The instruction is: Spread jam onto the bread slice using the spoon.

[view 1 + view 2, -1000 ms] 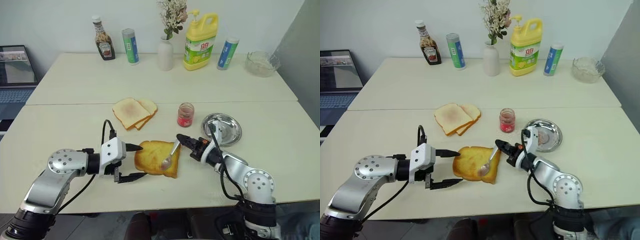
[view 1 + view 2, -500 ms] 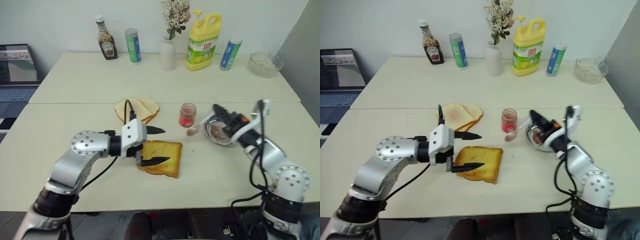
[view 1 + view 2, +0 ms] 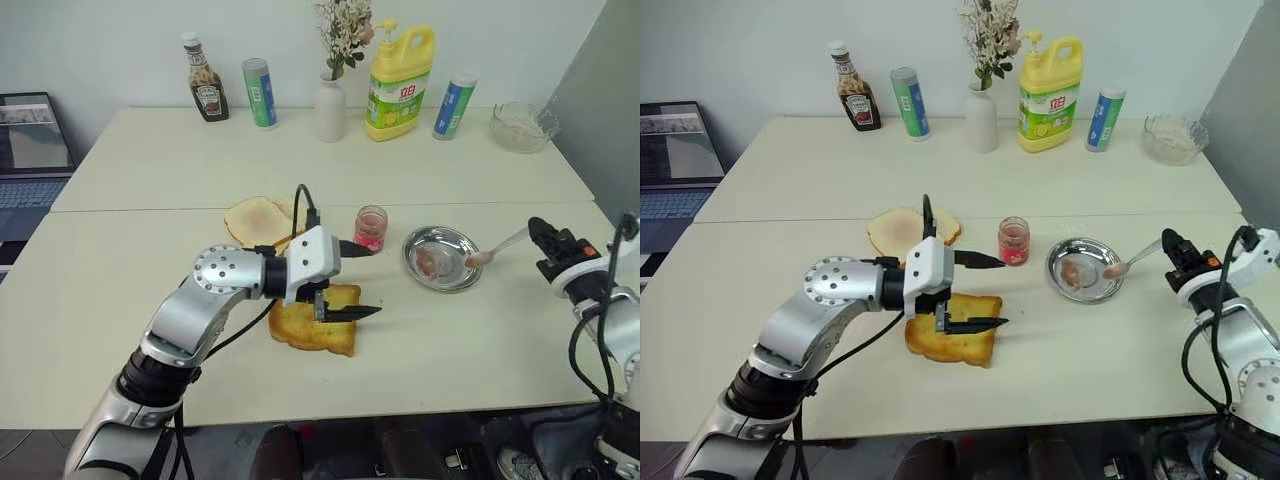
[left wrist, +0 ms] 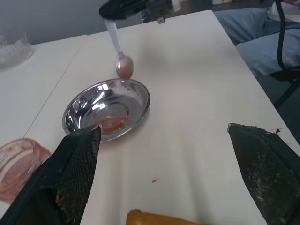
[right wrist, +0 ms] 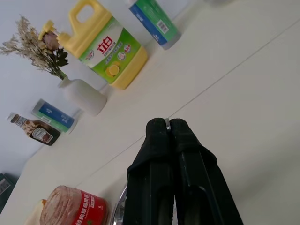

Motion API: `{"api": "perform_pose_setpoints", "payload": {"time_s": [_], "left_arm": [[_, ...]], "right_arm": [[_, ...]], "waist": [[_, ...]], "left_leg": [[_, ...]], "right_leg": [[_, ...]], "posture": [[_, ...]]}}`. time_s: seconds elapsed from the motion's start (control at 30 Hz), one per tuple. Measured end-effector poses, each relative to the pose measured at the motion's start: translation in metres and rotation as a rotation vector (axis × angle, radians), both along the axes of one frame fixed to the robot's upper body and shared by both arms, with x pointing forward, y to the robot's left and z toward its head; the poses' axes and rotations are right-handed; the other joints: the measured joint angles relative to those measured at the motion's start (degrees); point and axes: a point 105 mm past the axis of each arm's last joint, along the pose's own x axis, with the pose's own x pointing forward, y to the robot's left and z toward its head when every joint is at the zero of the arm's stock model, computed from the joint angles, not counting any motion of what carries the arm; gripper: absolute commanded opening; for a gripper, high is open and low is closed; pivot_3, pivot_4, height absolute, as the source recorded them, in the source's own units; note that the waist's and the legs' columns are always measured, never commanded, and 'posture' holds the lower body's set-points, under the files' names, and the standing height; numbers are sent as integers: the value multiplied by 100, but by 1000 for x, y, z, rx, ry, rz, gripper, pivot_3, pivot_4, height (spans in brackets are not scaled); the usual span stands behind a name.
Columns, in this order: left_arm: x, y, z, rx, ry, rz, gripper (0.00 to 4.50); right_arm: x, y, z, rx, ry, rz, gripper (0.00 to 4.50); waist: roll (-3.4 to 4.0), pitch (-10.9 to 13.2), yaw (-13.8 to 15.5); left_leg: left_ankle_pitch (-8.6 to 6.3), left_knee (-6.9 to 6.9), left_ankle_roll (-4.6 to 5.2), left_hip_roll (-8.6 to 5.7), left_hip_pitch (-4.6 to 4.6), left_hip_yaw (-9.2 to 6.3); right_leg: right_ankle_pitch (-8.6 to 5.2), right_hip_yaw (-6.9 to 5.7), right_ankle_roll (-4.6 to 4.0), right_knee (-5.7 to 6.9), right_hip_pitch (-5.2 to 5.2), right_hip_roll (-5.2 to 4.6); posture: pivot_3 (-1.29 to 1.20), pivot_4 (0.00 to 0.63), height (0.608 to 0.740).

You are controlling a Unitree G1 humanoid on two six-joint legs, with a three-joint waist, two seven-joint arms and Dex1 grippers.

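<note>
Next, I release the spoon from my right gripper against the rim of the silver dish [image 3: 471,258], its bowl near the jam.
The golden bread slice [image 3: 312,328] lies at the table's front centre. My left gripper [image 3: 368,279] hangs open just above its right part, one finger [image 3: 352,312] over the slice and the other reaching toward the jam jar [image 3: 371,228]. My right gripper [image 3: 537,229] is shut on the spoon [image 3: 492,250] by its handle. The spoon's bowl, smeared pink, hovers over the right rim of a silver dish [image 3: 415,243]. In the left wrist view the spoon [image 4: 119,52] hangs above the dish [image 4: 143,96]. In the right wrist view the fingers [image 5: 159,140] are pressed together.
Two thinner toast slices [image 3: 259,217] lie behind the bread. Along the back stand a sauce bottle [image 3: 203,92], two tubes [image 3: 259,92], a vase [image 3: 331,106], a yellow jug [image 3: 398,72] and a glass bowl [image 3: 520,126]. A laptop [image 3: 30,135] sits far left.
My right gripper has carried the spoon from the bread rightward past the jar to the dish's right rim. My left gripper has moved right and up over the bread, still open.
</note>
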Motion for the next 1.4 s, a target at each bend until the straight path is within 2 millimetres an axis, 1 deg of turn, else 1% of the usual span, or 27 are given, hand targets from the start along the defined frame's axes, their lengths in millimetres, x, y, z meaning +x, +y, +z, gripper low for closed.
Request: {"api": "perform_pose_setpoints", "payload": {"time_s": [0.2,0.3,0.5,0.67,0.9,1.0,1.03,1.1,1.27,1.3,1.33,1.37,1.4], "left_arm": [[4,-3,1,-2,15,32,4500],[5,-5,1,-9,24,51,4500],[7,-7,-2,-16,57,74,4500],[4,-13,-4,-17,68,52,4500],[2,-15,-5,-16,69,36,4500],[2,-15,-5,-16,69,36,4500],[2,-15,-5,-15,69,36,4500],[2,-15,-5,-15,68,36,4500],[2,-15,-4,-17,60,33,4500],[2,-15,-4,-17,59,33,4500],[2,-15,-4,-17,59,34,4500],[2,-15,-4,-18,58,34,4500],[2,-15,-4,-18,58,33,4500]], "right_arm": [[19,3,-7,-35,-2,5,15],[22,-2,-15,-42,0,-15,15],[25,-7,-28,-46,9,-30,15],[30,-6,-29,-51,3,-25,15],[32,-7,-34,-72,9,-19,15],[33,-9,-37,-87,17,-27,705],[33,-10,-39,-89,25,-29,1035],[34,-10,-43,-89,34,-29,1732],[33,-9,-42,-98,32,-21,3577],[33,-9,-42,-101,31,-19,3891],[32,-8,-42,-104,30,-16,4338],[31,-7,-42,-108,29,-14,4476],[30,-6,-42,-112,27,-14,4476]], "waist": [[0,0,16],[0,0,41],[1,0,49],[1,0,49],[3,-1,55],[3,-1,55],[3,-1,55],[3,-1,53],[3,-1,53],[3,-1,54],[3,-1,54],[3,-1,54],[3,-1,54]], "left_leg": [[0,-1,0,1,-2,-3],[0,-1,0,1,-3,-3],[0,0,0,1,-2,-3],[0,0,0,0,-2,-2],[0,1,-1,1,-1,-3],[0,2,-1,1,0,-3],[0,2,-1,0,-1,-3],[0,1,-1,0,0,-2],[0,1,-1,0,-1,-3],[0,1,-1,0,-1,-3],[0,2,-1,0,-1,-3],[0,1,-1,0,-1,-3],[0,1,-1,0,-1,-4]], "right_leg": [[1,-3,-2,-3,0,1],[2,-3,-3,-5,0,0],[2,-3,-3,-2,0,0],[2,-3,-4,-2,0,0],[3,-4,-4,-1,1,-1],[3,-4,-4,0,1,-1],[3,-3,-4,-1,1,-1],[3,-2,-4,0,1,-1],[3,-3,-4,0,1,-1],[3,-3,-4,0,1,-1],[3,-3,-4,0,1,-1],[3,-3,-4,0,1,-1],[3,-3,-4,0,1,-1]], "posture": [[0,150,740],[0,150,740],[0,150,740],[0,150,740],[0,150,740],[0,150,740],[0,150,740],[0,150,740],[0,150,740],[0,150,740],[0,150,740],[0,150,740],[0,150,740]]}}
